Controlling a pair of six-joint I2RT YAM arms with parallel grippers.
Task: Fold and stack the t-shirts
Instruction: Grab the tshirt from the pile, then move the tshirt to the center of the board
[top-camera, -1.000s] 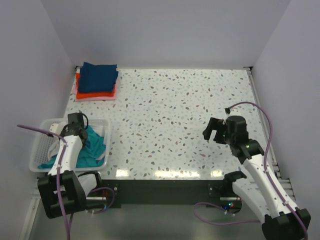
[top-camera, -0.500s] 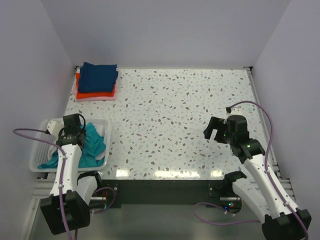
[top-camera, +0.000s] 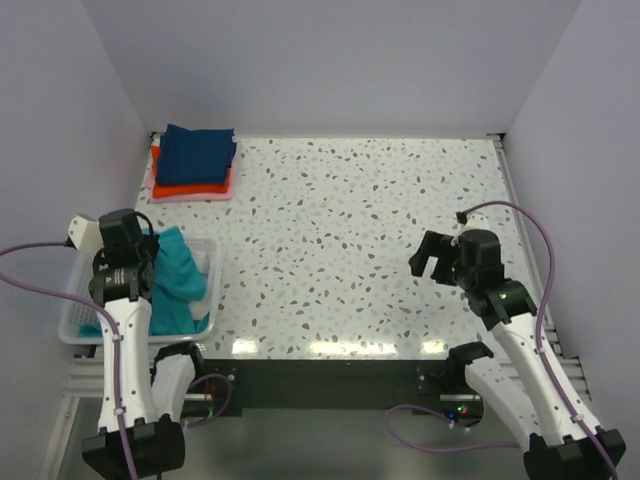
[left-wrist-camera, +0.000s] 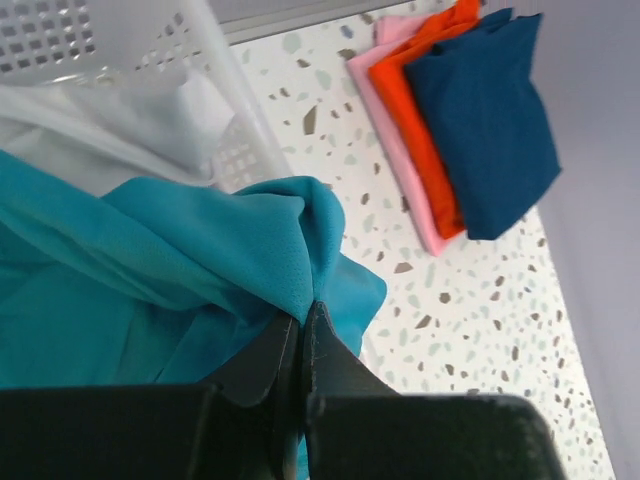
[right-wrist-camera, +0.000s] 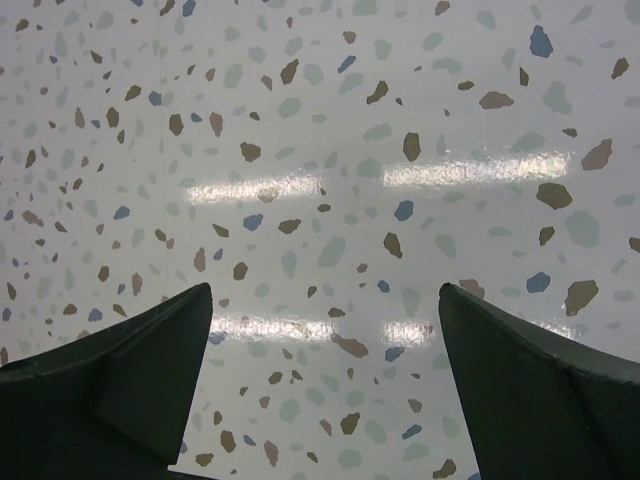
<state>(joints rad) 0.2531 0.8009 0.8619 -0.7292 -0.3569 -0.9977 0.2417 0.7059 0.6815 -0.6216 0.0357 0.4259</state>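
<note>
My left gripper should release the teal t-shirt on the bare speckled table (top-camera: 323, 249) between the white basket and my right gripper.
A teal t-shirt (top-camera: 175, 285) hangs bunched over the white slatted basket (top-camera: 75, 325) at the near left. My left gripper (top-camera: 150, 255) is shut on a fold of it and holds it lifted; the wrist view shows the jaws pinching the teal cloth (left-wrist-camera: 200, 260) at the gripper (left-wrist-camera: 303, 312). At the far left corner lies a stack of folded shirts: navy blue (top-camera: 198, 153) on orange-red (top-camera: 190, 187) on pink (top-camera: 160, 196). The stack also shows in the left wrist view (left-wrist-camera: 480, 110). My right gripper (top-camera: 428, 258) is open and empty above bare table (right-wrist-camera: 325, 290).
The speckled table (top-camera: 350, 230) has a raised rail along its right edge (top-camera: 522, 220). White cloth (left-wrist-camera: 110, 125) lies in the basket under the teal shirt. Purple cables loop beside both arms.
My left gripper has risen and drawn back to the left with the teal shirt, pulling the cloth up out of the basket. The right arm has barely moved.
</note>
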